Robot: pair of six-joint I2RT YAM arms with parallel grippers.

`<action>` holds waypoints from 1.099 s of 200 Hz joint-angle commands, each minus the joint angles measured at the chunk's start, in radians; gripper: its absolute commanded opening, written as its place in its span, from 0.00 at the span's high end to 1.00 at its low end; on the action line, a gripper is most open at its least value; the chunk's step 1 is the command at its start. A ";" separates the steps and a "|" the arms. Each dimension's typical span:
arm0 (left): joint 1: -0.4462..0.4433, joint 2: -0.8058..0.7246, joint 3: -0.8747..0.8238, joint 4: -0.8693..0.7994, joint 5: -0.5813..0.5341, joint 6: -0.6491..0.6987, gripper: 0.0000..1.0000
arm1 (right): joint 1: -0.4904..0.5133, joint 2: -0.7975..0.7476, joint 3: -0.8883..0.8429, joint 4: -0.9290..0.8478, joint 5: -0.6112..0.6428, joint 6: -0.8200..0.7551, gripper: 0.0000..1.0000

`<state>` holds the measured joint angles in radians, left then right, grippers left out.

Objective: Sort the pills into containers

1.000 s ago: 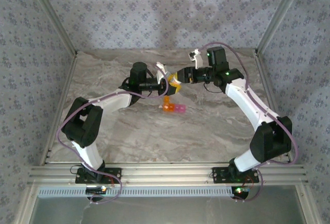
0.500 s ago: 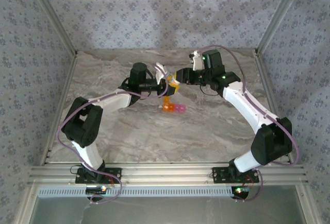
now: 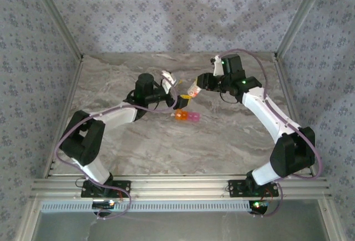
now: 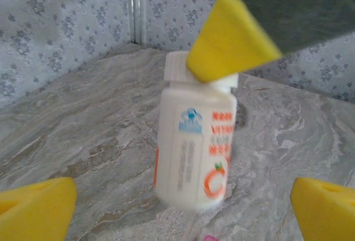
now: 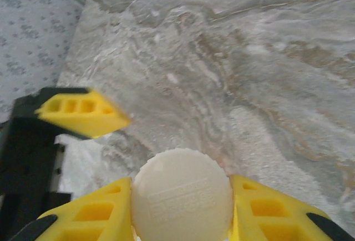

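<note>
Next, I set the white bottle on the bare marble (image 3: 221, 106) between the pink container and my right gripper's arm.
A small white bottle (image 3: 192, 91) with orange print hangs above the table, held by its ribbed cap (image 5: 182, 194). My right gripper (image 5: 182, 203) is shut on that cap, one yellow finger (image 4: 230, 36) pressing it from above in the left wrist view. My left gripper (image 3: 174, 88) stands wide open around the bottle (image 4: 194, 141) without touching it. The containers (image 3: 187, 116), one orange and one pink joined side by side, lie on the table just below the bottle. The pills are hidden.
The marble tabletop (image 3: 166, 147) is boxed in by patterned walls with metal posts at the back corners (image 4: 136, 8). One finger (image 5: 80, 112) of my left gripper sits left of the cap in the right wrist view.
My left gripper has opened wide, let go of the bottle and drawn back to the left. The right gripper has closed on the cap and now carries the bottle alone.
</note>
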<state>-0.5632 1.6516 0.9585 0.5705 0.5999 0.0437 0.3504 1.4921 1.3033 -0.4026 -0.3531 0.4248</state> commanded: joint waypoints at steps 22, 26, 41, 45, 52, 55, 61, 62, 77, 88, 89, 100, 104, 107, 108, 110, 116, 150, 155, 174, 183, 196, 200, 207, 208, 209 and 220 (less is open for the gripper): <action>0.007 -0.118 -0.089 0.047 -0.149 0.054 0.02 | -0.054 -0.020 -0.045 -0.014 0.153 -0.081 0.70; 0.008 -0.127 -0.092 0.037 -0.160 0.059 0.02 | -0.057 -0.019 -0.053 -0.011 0.170 -0.089 0.70; 0.011 -0.158 -0.104 0.003 -0.205 0.087 0.02 | -0.064 -0.018 -0.084 0.011 0.240 -0.109 0.70; 0.011 -0.169 -0.107 -0.003 -0.220 0.093 0.02 | -0.066 -0.020 -0.096 0.020 0.272 -0.119 0.70; 0.011 -0.183 -0.111 -0.015 -0.250 0.102 0.02 | -0.065 -0.021 -0.119 0.047 0.344 -0.129 0.71; 0.011 -0.190 -0.114 -0.018 -0.267 0.106 0.02 | -0.066 -0.020 -0.141 0.058 0.365 -0.129 0.71; 0.013 -0.202 -0.118 -0.025 -0.298 0.110 0.02 | -0.065 -0.018 -0.164 0.075 0.387 -0.129 0.71; 0.013 -0.205 -0.120 -0.026 -0.303 0.111 0.02 | -0.066 -0.017 -0.167 0.078 0.391 -0.129 0.71; 0.015 -0.230 -0.119 -0.060 -0.411 0.123 0.02 | -0.068 -0.007 -0.205 0.111 0.444 -0.129 0.70; 0.021 -0.244 -0.119 -0.082 -0.505 0.113 0.02 | -0.069 0.003 -0.222 0.131 0.479 -0.129 0.70; 0.021 -0.245 -0.118 -0.083 -0.514 0.110 0.02 | -0.070 0.004 -0.224 0.133 0.482 -0.129 0.70; 0.038 -0.254 -0.113 -0.103 -0.599 0.068 0.02 | -0.069 0.010 -0.240 0.161 0.513 -0.128 0.71; 0.046 -0.257 -0.108 -0.117 -0.619 0.052 0.02 | -0.069 0.011 -0.248 0.171 0.517 -0.129 0.70; 0.054 -0.260 -0.103 -0.130 -0.631 0.040 0.02 | -0.069 0.010 -0.254 0.178 0.520 -0.129 0.70; 0.055 -0.260 -0.102 -0.135 -0.634 0.036 0.02 | -0.070 0.010 -0.257 0.179 0.521 -0.129 0.70; 0.060 -0.261 -0.099 -0.142 -0.641 0.027 0.02 | -0.069 0.010 -0.259 0.185 0.523 -0.129 0.70; 0.074 -0.266 -0.092 -0.164 -0.657 0.003 0.02 | -0.069 0.010 -0.269 0.202 0.529 -0.129 0.70; 0.113 -0.285 -0.064 -0.267 -0.670 -0.048 0.02 | -0.063 0.011 -0.330 0.274 0.577 -0.136 0.70; 0.117 -0.286 -0.059 -0.285 -0.670 -0.050 0.02 | -0.060 0.010 -0.340 0.289 0.586 -0.137 0.70; 0.130 -0.288 -0.045 -0.332 -0.642 -0.060 0.02 | -0.052 0.011 -0.381 0.347 0.600 -0.142 0.70; 0.137 -0.288 -0.036 -0.350 -0.626 -0.059 0.02 | -0.047 0.017 -0.393 0.363 0.606 -0.143 0.70; 0.141 -0.288 -0.032 -0.358 -0.620 -0.064 0.02 | -0.044 0.025 -0.399 0.372 0.603 -0.141 0.70; 0.141 -0.288 -0.029 -0.357 -0.625 -0.067 0.02 | -0.042 0.029 -0.400 0.373 0.603 -0.142 0.70; 0.141 -0.288 -0.029 -0.354 -0.644 -0.079 0.02 | -0.041 0.033 -0.402 0.373 0.606 -0.140 0.69; 0.141 -0.287 -0.027 -0.354 -0.648 -0.081 0.02 | -0.041 0.035 -0.402 0.372 0.607 -0.139 0.69; 0.141 -0.287 -0.026 -0.354 -0.652 -0.083 0.02 | -0.040 0.035 -0.402 0.373 0.607 -0.138 0.69; 0.141 -0.285 -0.017 -0.355 -0.709 -0.121 0.02 | -0.038 0.040 -0.407 0.377 0.609 -0.135 0.68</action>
<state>-0.4313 1.3945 0.8974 0.2432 -0.0399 -0.0109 0.3023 1.5127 0.9047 -0.0807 0.2157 0.2977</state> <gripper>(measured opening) 0.980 0.358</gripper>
